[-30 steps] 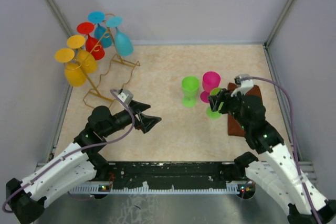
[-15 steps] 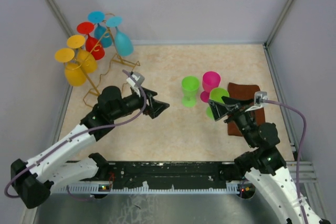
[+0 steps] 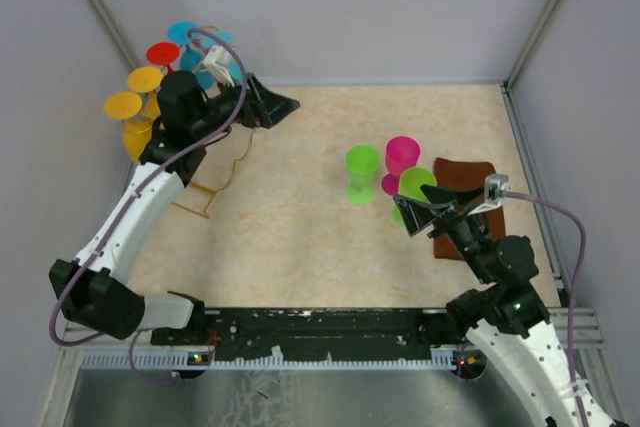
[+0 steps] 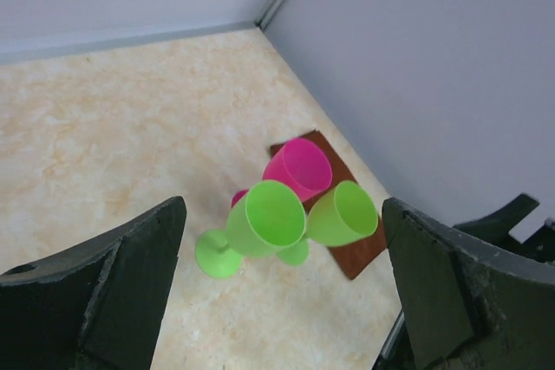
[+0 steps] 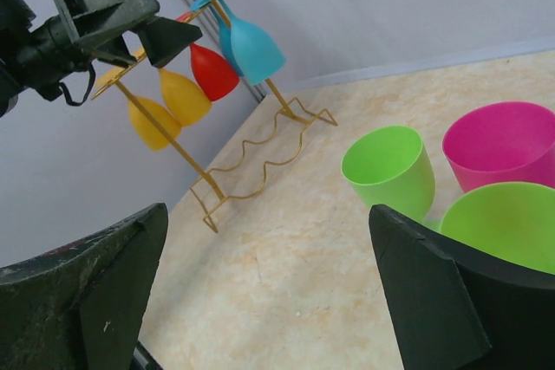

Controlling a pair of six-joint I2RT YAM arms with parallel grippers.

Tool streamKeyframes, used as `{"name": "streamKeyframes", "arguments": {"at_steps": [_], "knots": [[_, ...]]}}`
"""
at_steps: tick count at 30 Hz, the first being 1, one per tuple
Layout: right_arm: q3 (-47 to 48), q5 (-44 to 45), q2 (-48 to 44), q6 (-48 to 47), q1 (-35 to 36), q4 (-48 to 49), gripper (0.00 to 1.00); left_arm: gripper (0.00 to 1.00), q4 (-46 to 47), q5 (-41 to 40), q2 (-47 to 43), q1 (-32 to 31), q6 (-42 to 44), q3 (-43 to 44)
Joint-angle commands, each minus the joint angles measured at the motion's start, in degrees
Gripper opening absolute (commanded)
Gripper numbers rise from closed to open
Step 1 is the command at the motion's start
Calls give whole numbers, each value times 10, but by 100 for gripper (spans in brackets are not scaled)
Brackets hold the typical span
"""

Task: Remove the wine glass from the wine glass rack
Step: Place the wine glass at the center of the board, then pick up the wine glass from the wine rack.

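My left gripper should grab the base's edge [image 3: 211,43] of the light blue wine glass, the hanging one that is nearest to the standing green glasses.
The golden wire rack [image 3: 234,161] stands at the far left. Yellow [image 3: 138,137], red [image 3: 163,53] and blue [image 3: 183,33] wine glasses hang from it upside down. In the right wrist view the rack [image 5: 260,162] carries blue [image 5: 253,46], red [image 5: 212,72] and yellow [image 5: 182,97] glasses. My left gripper [image 3: 280,107] is open and empty, raised beside the rack's top and pointing right, touching no glass. It also shows in the right wrist view [image 5: 156,28]. My right gripper [image 3: 420,209] is open and empty near the standing glasses.
Two green glasses [image 3: 362,172] [image 3: 417,181] and a pink one [image 3: 402,157] stand upright right of centre, next to a brown cloth [image 3: 468,175]. The left wrist view shows them too: green [image 4: 264,218], pink [image 4: 299,166], cloth [image 4: 360,253]. Grey walls enclose the table.
My left arm has swung from the table's middle up and back to the rack's top. My right gripper drew back from the green glass a second ago and has since held still.
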Motion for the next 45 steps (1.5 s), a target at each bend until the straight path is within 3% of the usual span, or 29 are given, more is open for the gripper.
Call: {"name": "streamKeyframes", "arguments": {"at_steps": [1,15,21,35,45], "knots": [[41,-7,-13,-21,0,-15,99,99,20,44,10,41,-45,68],[73,-2,-14,-28,0,-64,99,95,-55,-20,73,172,-55,194],[76,-1,-14,-22,0,-66,99,85,-70,-30,111,213,-77,227],[74,-1,-13,1,1,-77,99,69,-120,-42,198,274,-105,312],[76,1,-13,14,0,-83,99,57,-108,-44,225,284,-120,317]]}}
